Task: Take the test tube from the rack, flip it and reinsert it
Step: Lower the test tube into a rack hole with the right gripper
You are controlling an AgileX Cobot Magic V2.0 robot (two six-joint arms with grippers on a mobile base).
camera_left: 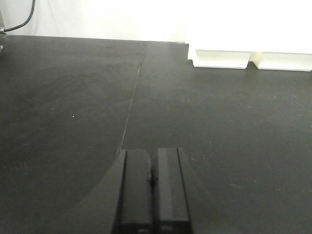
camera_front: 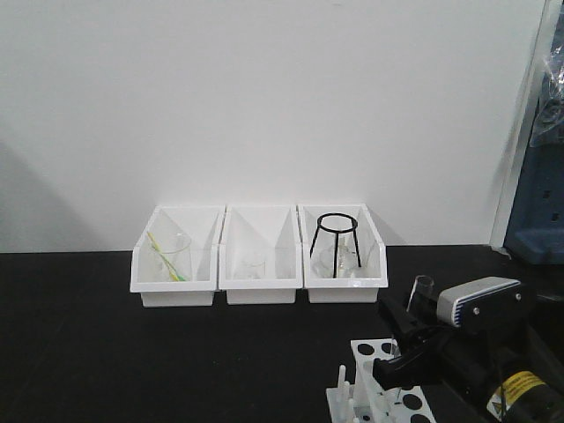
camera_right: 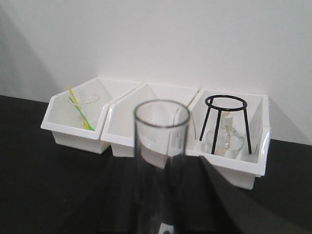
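Note:
My right gripper is going to put the test tube down in a near hole of the white rack (camera_front: 380, 409), beside the upright pegs.
The small white rack (camera_front: 381, 388) with round holes and upright pegs stands at the bottom right of the front view, partly cut off by the frame edge. My right gripper (camera_front: 407, 339) hovers over it, shut on a clear glass test tube (camera_front: 420, 291) whose open mouth points up and away. In the right wrist view the tube (camera_right: 161, 161) stands between the black fingers (camera_right: 129, 195), its rim towards the bins. My left gripper (camera_left: 153, 187) is shut and empty, low over the black table; it is out of the front view.
Three white open-front bins stand side by side at the back: the left (camera_front: 176, 269) holds a beaker with yellow and green sticks, the middle (camera_front: 260, 269) a small glass, the right (camera_front: 344, 264) a black wire tripod over a glass lamp. Blue equipment (camera_front: 538, 203) stands far right.

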